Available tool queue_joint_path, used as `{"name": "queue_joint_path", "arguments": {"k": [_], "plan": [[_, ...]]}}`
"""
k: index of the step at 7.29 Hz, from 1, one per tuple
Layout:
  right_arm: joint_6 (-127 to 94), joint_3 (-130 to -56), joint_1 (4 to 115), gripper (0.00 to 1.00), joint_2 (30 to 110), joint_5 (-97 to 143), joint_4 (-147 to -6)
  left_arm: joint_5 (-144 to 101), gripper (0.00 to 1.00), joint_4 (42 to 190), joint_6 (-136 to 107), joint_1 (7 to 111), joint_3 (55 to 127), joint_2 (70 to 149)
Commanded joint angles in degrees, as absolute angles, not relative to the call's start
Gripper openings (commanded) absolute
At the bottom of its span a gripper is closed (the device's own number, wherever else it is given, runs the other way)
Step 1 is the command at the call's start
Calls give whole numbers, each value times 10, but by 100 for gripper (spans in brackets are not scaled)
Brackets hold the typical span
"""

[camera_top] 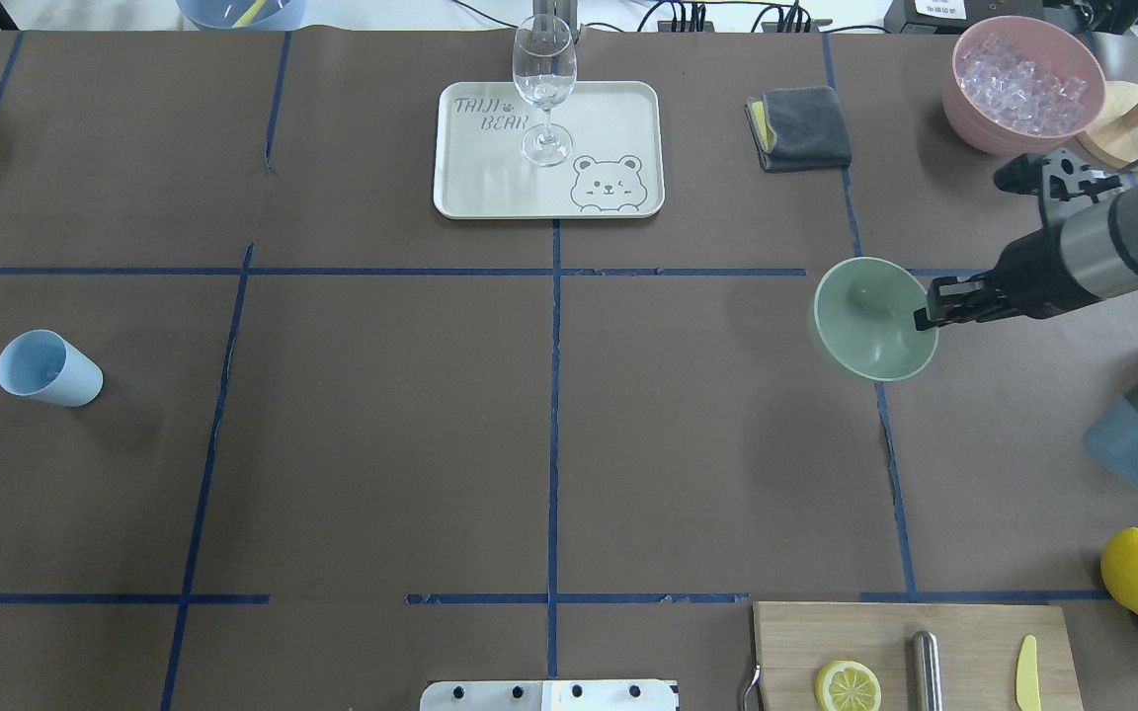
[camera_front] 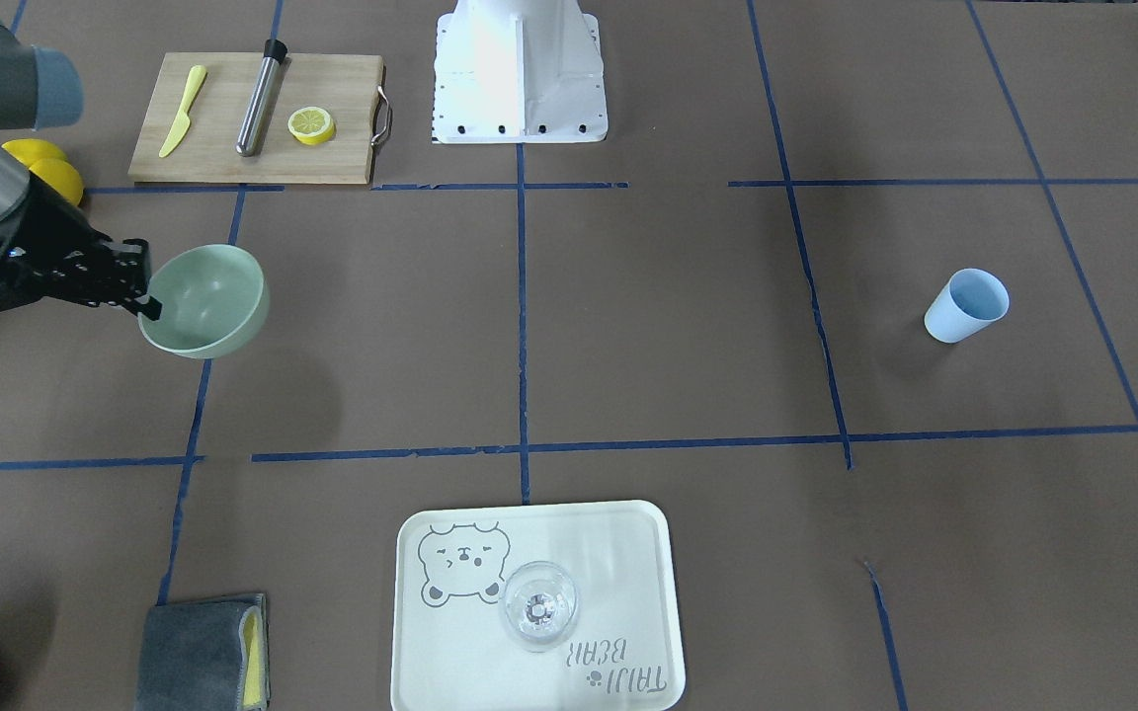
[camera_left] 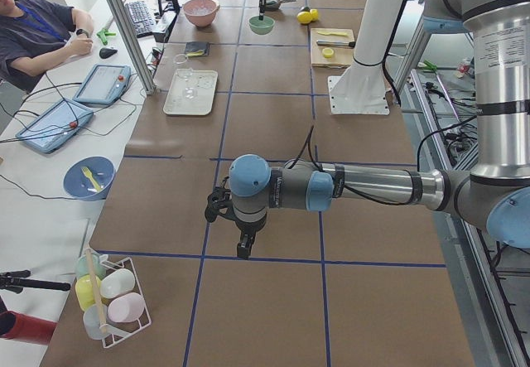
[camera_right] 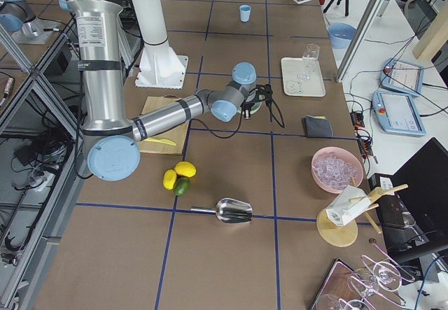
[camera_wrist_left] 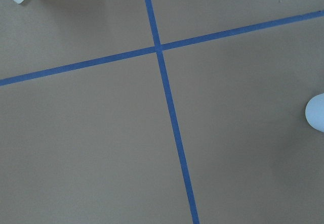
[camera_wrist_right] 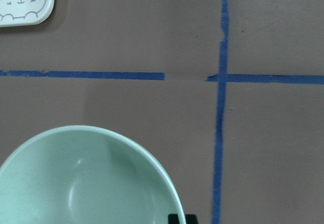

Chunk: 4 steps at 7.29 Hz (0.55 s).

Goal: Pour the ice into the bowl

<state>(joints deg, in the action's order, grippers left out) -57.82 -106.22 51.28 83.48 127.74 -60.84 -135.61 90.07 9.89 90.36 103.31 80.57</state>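
Note:
I should release the bowl, which hangs tilted above the table now, beside the blue line running to the tray (camera_front: 578, 310), on the cup's side with my right gripper.
The pale mint-green bowl (camera_top: 865, 321) hangs tilted above the table on the robot's right side, and its inside is bare (camera_wrist_right: 86, 183). My right gripper (camera_top: 929, 316) is shut on its rim, also seen in the front view (camera_front: 146, 299) beside the bowl (camera_front: 208, 296). The ice (camera_top: 1021, 77) lies heaped in a pink vessel (camera_top: 974, 123) at the far right corner, behind the gripper. My left gripper (camera_left: 243, 247) points down over bare table paper at the other end; it shows only in the left side view, so I cannot tell if it is open or shut.
A light blue cup (camera_top: 45, 367) stands at the left. A tray (camera_top: 618, 109) holds a wine glass (camera_top: 542, 79); a grey cloth (camera_top: 798, 126) lies beside it. A cutting board (camera_top: 974, 632) with a lemon slice, lemons (camera_top: 1137, 571) and a metal scoop (camera_right: 231, 210) sit near the robot's right.

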Motion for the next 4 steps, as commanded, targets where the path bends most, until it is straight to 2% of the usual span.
{"name": "queue_joint_path", "arguments": {"k": [1,4], "plan": [[-632,-1061,450,0,718,1252,-731,-1356,100,900,99,915,1036,805],[-718,-1041,343,0,596,1158,-829,-1356,100,900,98,918,1036,806]]}}
